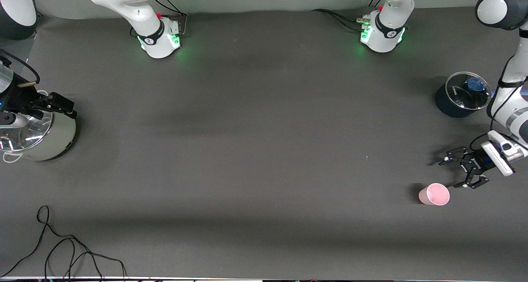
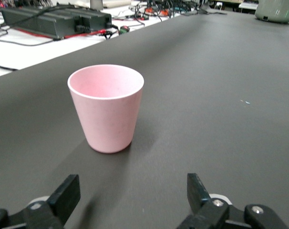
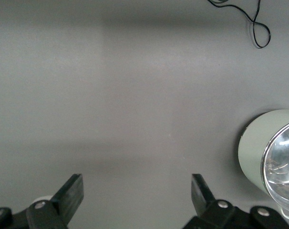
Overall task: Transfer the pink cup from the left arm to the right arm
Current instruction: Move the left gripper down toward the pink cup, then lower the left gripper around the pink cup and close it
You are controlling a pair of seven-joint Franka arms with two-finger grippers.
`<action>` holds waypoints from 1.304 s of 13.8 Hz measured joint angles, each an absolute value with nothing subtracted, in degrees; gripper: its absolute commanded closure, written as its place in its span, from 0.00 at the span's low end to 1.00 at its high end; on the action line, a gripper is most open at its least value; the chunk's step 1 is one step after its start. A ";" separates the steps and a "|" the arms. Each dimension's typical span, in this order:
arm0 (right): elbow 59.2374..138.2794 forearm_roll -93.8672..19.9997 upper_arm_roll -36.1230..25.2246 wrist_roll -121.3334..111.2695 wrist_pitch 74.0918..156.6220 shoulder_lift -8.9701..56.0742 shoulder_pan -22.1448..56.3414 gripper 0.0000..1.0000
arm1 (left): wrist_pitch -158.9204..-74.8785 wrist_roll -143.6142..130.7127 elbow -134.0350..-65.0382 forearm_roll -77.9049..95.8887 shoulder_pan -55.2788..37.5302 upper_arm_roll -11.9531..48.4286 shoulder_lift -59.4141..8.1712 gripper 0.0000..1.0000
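Next, my left gripper grips the pink cup around its lower sides (image 1: 423, 196) (image 2: 108, 130), well below the cup's rim, with one finger on each side.
The pink cup (image 1: 434, 194) stands upright on the dark table toward the left arm's end. In the left wrist view the pink cup (image 2: 107, 107) is a short way ahead of the fingers, not between them. My left gripper (image 1: 453, 174) is low over the table beside the cup, open and empty, and it shows open in its wrist view (image 2: 133, 188). My right gripper (image 1: 62, 105) waits at the right arm's end over a pale-green pot (image 1: 55, 139). It is open and empty in its wrist view (image 3: 135, 188).
A dark-blue pot with a glass lid (image 1: 453, 102) stands farther from the front camera than the cup. The pale-green pot (image 3: 259, 152) has a glass lid. A loose black cable (image 1: 62, 249) lies near the front edge at the right arm's end.
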State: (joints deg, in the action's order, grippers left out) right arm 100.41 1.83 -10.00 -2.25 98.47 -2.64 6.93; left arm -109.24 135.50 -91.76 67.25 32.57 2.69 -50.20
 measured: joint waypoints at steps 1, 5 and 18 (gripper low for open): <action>100.41 1.83 -10.00 -2.25 98.47 -2.64 6.92 0.00 | -109.24 136.27 -91.74 68.15 32.58 3.01 -50.54 0.00; 100.41 1.83 -10.00 -2.25 98.47 -2.64 6.92 0.00 | -109.24 140.02 -91.51 72.60 32.69 3.65 -52.02 0.00; 100.41 1.83 -10.00 -2.25 98.47 -2.63 6.92 0.00 | -110.91 140.87 -88.58 77.28 32.97 6.35 -55.92 0.00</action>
